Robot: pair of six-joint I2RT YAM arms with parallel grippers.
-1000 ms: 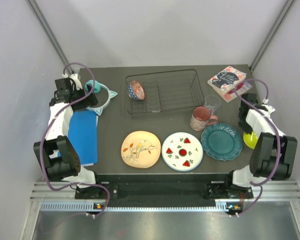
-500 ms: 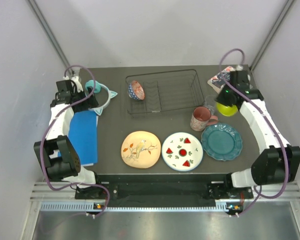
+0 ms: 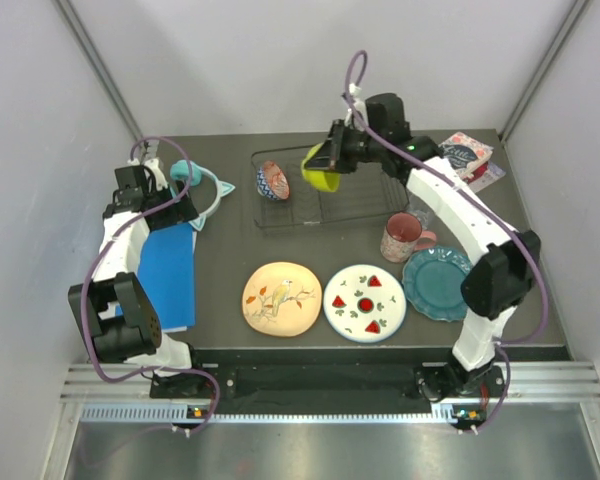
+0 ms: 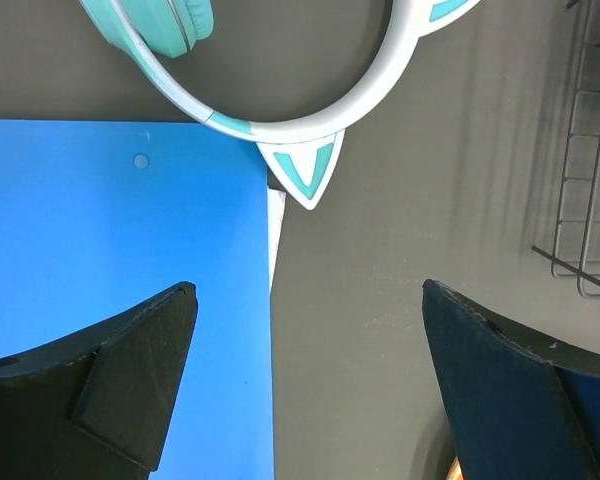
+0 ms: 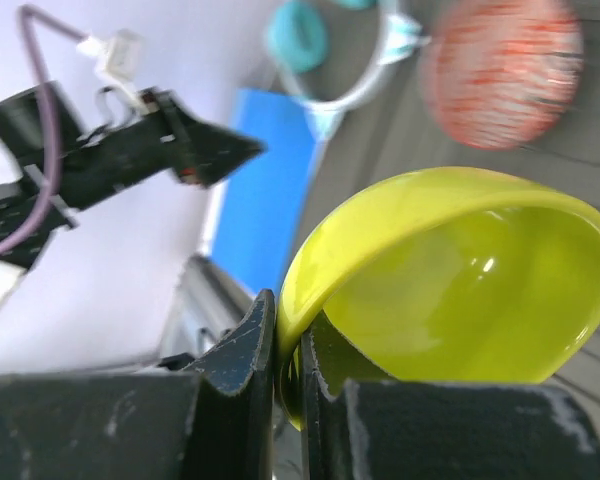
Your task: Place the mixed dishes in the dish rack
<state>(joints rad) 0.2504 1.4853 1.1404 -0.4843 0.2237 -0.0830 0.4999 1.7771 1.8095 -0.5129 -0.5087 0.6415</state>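
My right gripper has the small yellow-green bowl. It will put that bowl down in the rack (image 3: 281, 212) just in front of the red-blue patterned bowl.
My right gripper (image 3: 327, 165) is shut on the rim of the small yellow-green bowl (image 3: 321, 172) and holds it tilted above the middle-left of the black wire dish rack (image 3: 375, 205); the bowl fills the right wrist view (image 5: 460, 290). The red-blue patterned bowl (image 3: 272, 181) stands on edge in the rack's left end. On the table in front lie the cream bird-print plate (image 3: 281, 298), the watermelon-slice plate (image 3: 365, 302), the teal scalloped plate (image 3: 442, 284) and the pink floral mug (image 3: 404, 236). My left gripper (image 3: 177, 205) is open and empty at the far left (image 4: 305, 330).
Teal cat-ear headphones (image 3: 202, 190) lie left of the rack, seen close in the left wrist view (image 4: 280, 120). A blue folder (image 3: 167, 272) lies along the left edge. Floral-covered books (image 3: 465, 158) sit at the back right corner. A clear glass (image 3: 426, 208) stands behind the mug.
My right arm has swung the yellow-green bowl from the table's right edge, past the books, to above the rack. The left arm has barely moved.
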